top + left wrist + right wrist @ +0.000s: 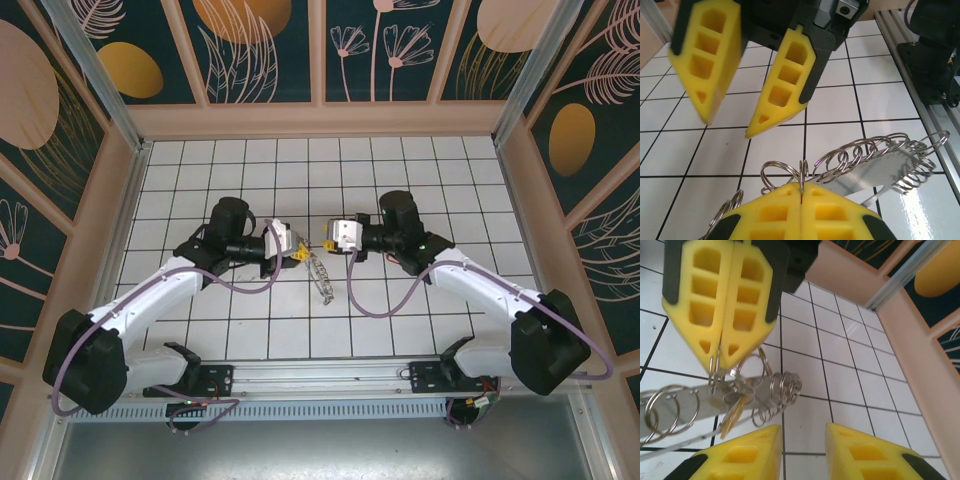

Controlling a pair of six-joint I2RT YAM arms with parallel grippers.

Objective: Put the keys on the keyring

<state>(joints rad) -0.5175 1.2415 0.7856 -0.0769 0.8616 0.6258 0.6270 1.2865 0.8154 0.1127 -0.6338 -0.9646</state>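
Observation:
The metal piece hangs crooked from my left gripper's small ring; next my right gripper pinches the rings (pixel 742 384) above the key and swings it straight.
The keyring (pixel 321 275) is a flat metal band (pixel 890 167) fringed with many small wire rings, held tilted above the tiled table. My left gripper (pixel 802 186) is shut on one small ring at the band's edge; the same grip appears in the right wrist view (pixel 716 367). A yellowish-tan key (pixel 732 415) hangs from the keyring (pixel 685 402) just below that grip. My right gripper (pixel 802 432) faces the left one across the ring, open, with nothing between its fingers. From above, the left gripper (pixel 297 254) and right gripper (pixel 328 240) stand tip to tip at mid-table.
White tiled table (pixel 300 170) with open room all around the arms. An aluminium rail (pixel 912 75) and the right arm's base (pixel 935 55) run along the near edge. Wooden wall panels (pixel 920 365) enclose the table.

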